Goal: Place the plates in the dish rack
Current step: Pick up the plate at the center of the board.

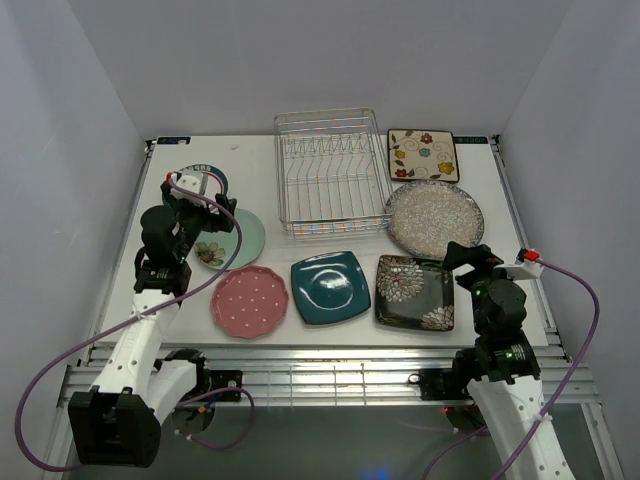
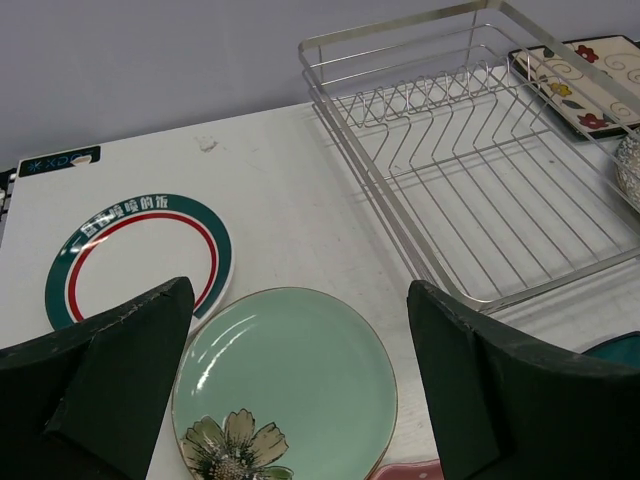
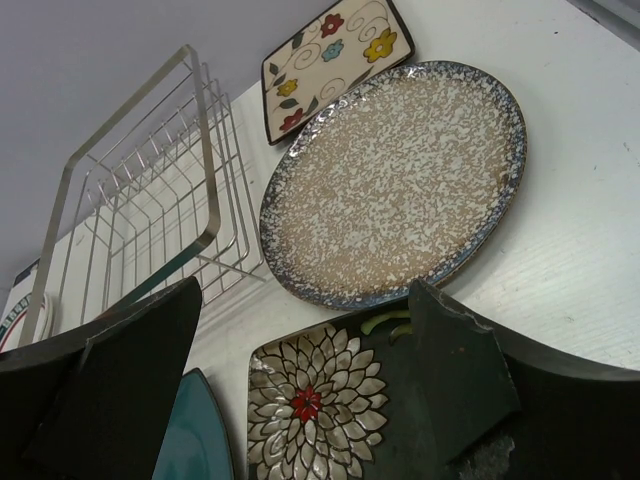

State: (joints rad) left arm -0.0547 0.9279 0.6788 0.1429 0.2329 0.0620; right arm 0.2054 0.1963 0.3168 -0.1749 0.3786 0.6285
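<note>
The speckled grey plate is close to the black floral plate. Next, my right gripper closes on the speckled grey plate's near edge (image 1: 465,247) (image 3: 462,268), on the side away from the dish rack.
The silver wire dish rack (image 1: 331,112) stands empty at the back centre. The cream floral square plate (image 1: 423,154) and speckled grey plate (image 1: 434,217) lie to its right. The black floral plate (image 1: 414,292), teal plate (image 1: 330,286) and pink dotted plate (image 1: 249,300) lie in a front row. The mint floral plate (image 2: 300,370) and white teal-rimmed plate (image 2: 140,260) lie at the left. My left gripper (image 1: 212,208) hangs open and empty above the mint plate. My right gripper (image 1: 465,255) hangs open and empty above the black floral plate (image 3: 320,400), near the speckled plate (image 3: 395,190).
White walls close in the table on the left, right and back. A metal rail (image 1: 320,375) runs along the near edge between the arm bases. A purple cable (image 1: 580,290) loops off the right arm.
</note>
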